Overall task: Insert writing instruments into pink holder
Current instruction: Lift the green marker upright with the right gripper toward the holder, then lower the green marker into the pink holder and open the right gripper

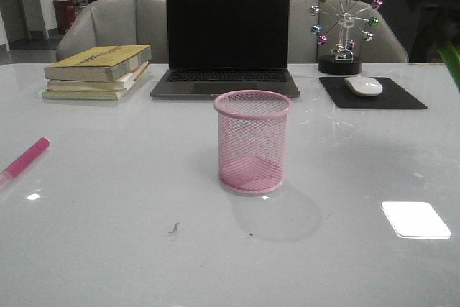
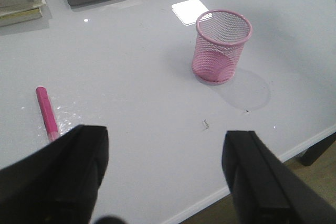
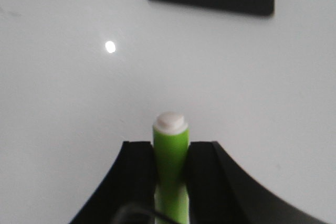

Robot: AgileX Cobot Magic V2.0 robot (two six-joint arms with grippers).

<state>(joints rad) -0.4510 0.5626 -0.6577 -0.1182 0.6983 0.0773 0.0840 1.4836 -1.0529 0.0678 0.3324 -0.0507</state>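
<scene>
My right gripper is going to the empty pink holder (image 1: 249, 128). It will let go of the lime green marker inside it, leaning the marker against the holder's mesh rim.
The pink holder (image 1: 252, 141) stands upright and empty in the middle of the white table; the left wrist view shows the pink holder (image 2: 222, 45) too. The magenta marker (image 1: 24, 158) lies flat near the table's left edge, and in the left wrist view this marker (image 2: 46, 112) lies just beyond one finger. My left gripper (image 2: 165, 150) hovers open over bare table near the front edge, holding nothing. My right gripper (image 3: 170, 153) is shut on the lime green marker (image 3: 170, 145), pale tip pointing outward. A green sliver of that marker (image 1: 451, 62) shows at the front view's right edge.
Behind the holder sits an open laptop (image 1: 226, 41). A stack of books (image 1: 97, 71) is at the back left. A black mouse pad (image 1: 374, 95) with a white mouse (image 1: 364, 85) and a ball ornament (image 1: 343, 30) are at the back right.
</scene>
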